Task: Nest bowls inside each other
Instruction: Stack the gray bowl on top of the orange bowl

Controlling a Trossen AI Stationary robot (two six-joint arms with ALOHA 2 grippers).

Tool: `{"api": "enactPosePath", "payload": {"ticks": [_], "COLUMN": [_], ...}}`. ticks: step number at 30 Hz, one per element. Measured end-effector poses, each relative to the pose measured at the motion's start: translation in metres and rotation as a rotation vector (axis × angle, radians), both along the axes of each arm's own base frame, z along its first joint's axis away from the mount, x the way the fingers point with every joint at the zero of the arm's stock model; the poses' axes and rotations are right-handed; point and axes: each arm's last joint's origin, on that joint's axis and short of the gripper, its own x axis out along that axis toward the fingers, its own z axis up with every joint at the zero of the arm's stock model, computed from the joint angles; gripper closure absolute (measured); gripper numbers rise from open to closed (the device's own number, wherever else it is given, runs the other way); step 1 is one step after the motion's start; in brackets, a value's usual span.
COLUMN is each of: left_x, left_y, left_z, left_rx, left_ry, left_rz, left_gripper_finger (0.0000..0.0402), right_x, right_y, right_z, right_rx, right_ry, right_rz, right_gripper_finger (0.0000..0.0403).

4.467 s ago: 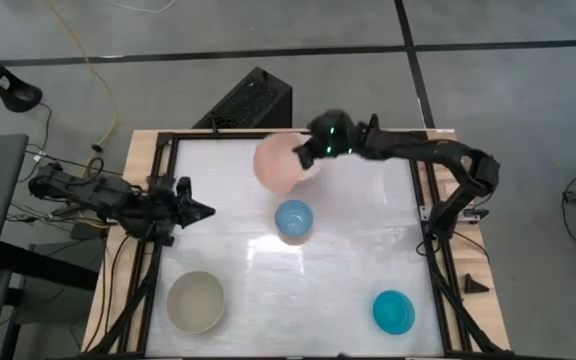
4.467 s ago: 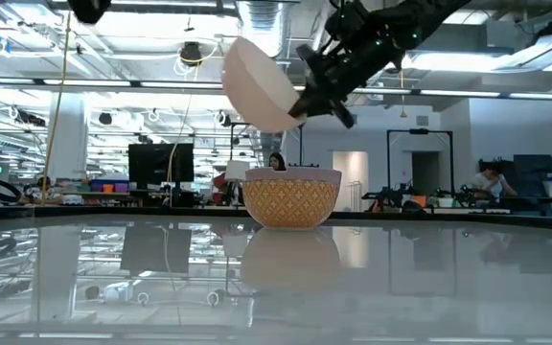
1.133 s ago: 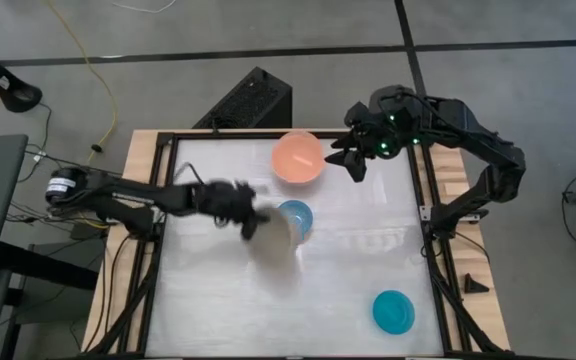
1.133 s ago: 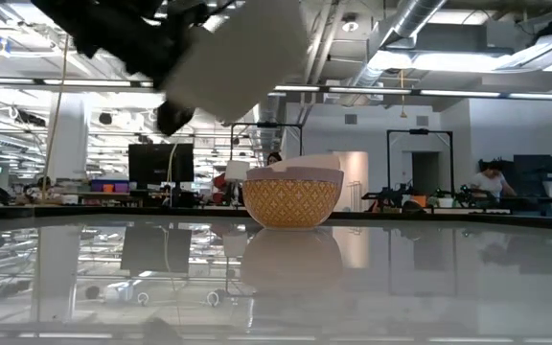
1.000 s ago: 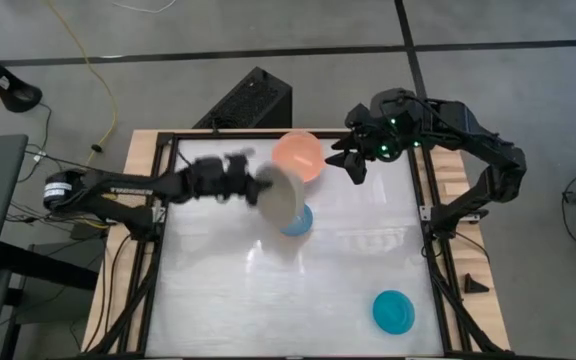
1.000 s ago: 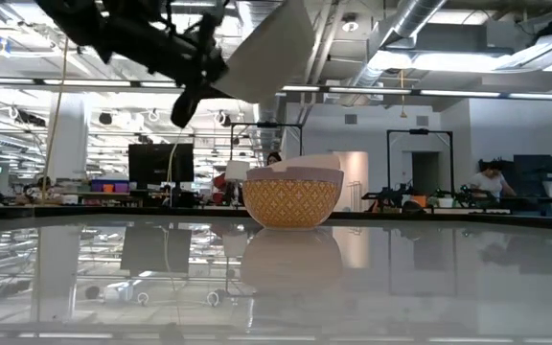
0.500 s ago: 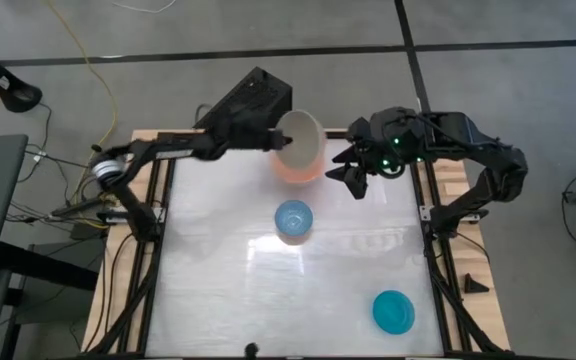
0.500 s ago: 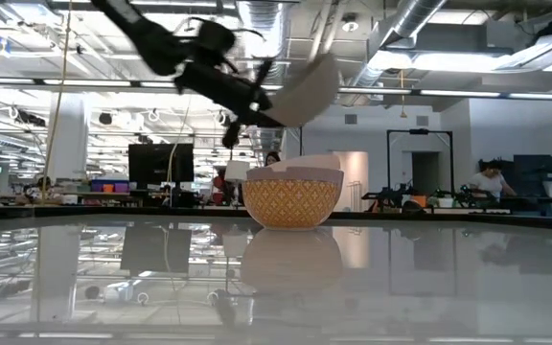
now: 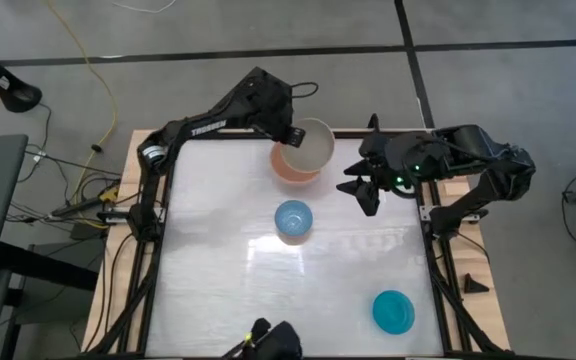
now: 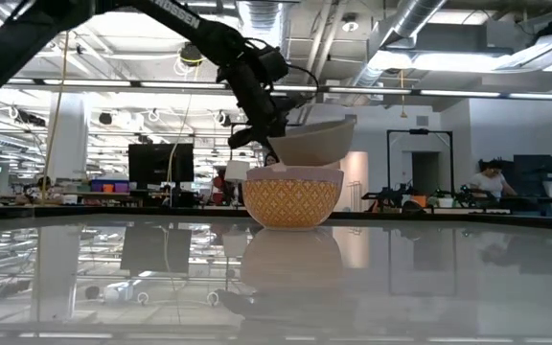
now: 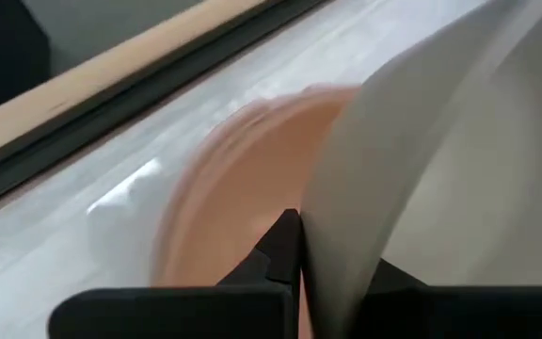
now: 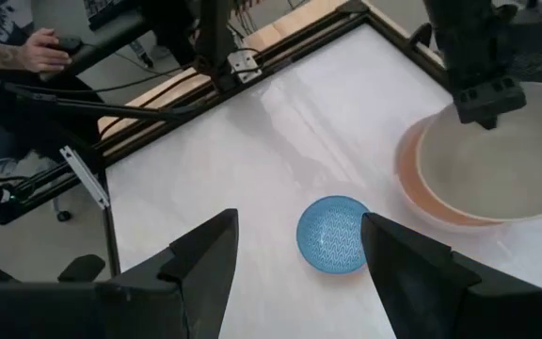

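Observation:
The grey-beige bowl, held over the salmon-pink bowl now, will be let go by my left gripper inside the salmon-pink bowl [image 9: 293, 159] near the far edge of the table.
My left gripper [image 9: 290, 133] is shut on the grey-beige bowl [image 9: 309, 147], held opening up over the salmon-pink bowl [image 9: 290, 170] near the table's far edge. In the low view the held bowl [image 10: 311, 142] hangs almost level. The light blue bowl [image 9: 293, 220] stands on its base at the table's middle, and the teal-blue bowl [image 9: 394, 311] stands near the right corner. My right gripper [image 9: 361, 192] hovers open to the right of the salmon-pink bowl, with nothing between its fingers [image 12: 205, 264]. My left gripper pinches the grey-beige bowl's rim [image 11: 310, 221] on its far-left side, one finger [image 11: 283, 247] outside the wall and the other inside. The fingers come slanting down from the table's left. I cannot tell whether the bowl touches the salmon-pink bowl [image 12: 412, 184] beneath it.
A black frame rail [image 9: 158, 250] runs around the white table top. A dark object [image 9: 268, 342] sits at the near edge. Beyond the table's left side a person's hand [image 12: 38, 49] rests on equipment.
My left gripper has carried the grey-beige bowl from above the table's middle toward the far edge, over the salmon-pink bowl. The bowl has turned from tipped on its side to opening up. My right gripper, still open, has drawn back toward the near edge, away from the salmon-pink bowl.

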Motion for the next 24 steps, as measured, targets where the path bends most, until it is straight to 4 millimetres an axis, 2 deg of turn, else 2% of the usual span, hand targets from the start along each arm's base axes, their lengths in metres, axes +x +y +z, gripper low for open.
{"api": "enactPosePath", "payload": {"ticks": [5, 15, 24], "left_x": [-0.006, -0.013, -0.016], "left_y": [0.004, 0.0, 0.01], "left_z": [-0.009, -0.014, -0.035], "left_rx": [-0.025, -0.038, -0.131], "left_ry": [0.111, 0.2, 0.23], "left_rz": [-0.009, -0.069, -0.07], "left_gripper_finger": [0.0401, 0.0401, 0.0399], "right_x": [-0.002, -0.003, -0.002], "right_y": [0.007, 0.008, 0.008], "right_z": [0.0, 0.0, 0.001], "right_rx": [-0.009, -0.02, -0.017], "right_ry": [-0.003, -0.006, -0.009], "right_rz": [0.01, -0.006, -0.004], "right_gripper_finger": [0.0143, 0.0143, 0.0143]}}
